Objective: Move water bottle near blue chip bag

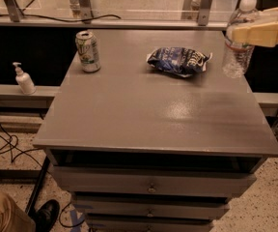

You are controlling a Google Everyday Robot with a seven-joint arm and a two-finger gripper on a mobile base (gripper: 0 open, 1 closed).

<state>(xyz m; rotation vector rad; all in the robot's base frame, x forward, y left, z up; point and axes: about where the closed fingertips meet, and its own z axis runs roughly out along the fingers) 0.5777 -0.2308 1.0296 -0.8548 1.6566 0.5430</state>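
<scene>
Next, I set the water bottle down with my gripper between the blue chip bag and the table's side edge (221, 84).
The water bottle (237, 47) is clear with a white cap. My gripper (255, 33) is shut on its upper part and holds it upright in the air over the table's far right edge. The blue chip bag (179, 61) lies crumpled on the grey table (144, 115), just left of the bottle, with a small gap between them. The rest of the arm runs out of view at the right edge.
A green-and-white soda can (88, 50) stands at the table's far left. A small white pump bottle (23, 79) stands on a low ledge left of the table. Drawers are below the tabletop, cables and a shoe (45, 215) on the floor at left.
</scene>
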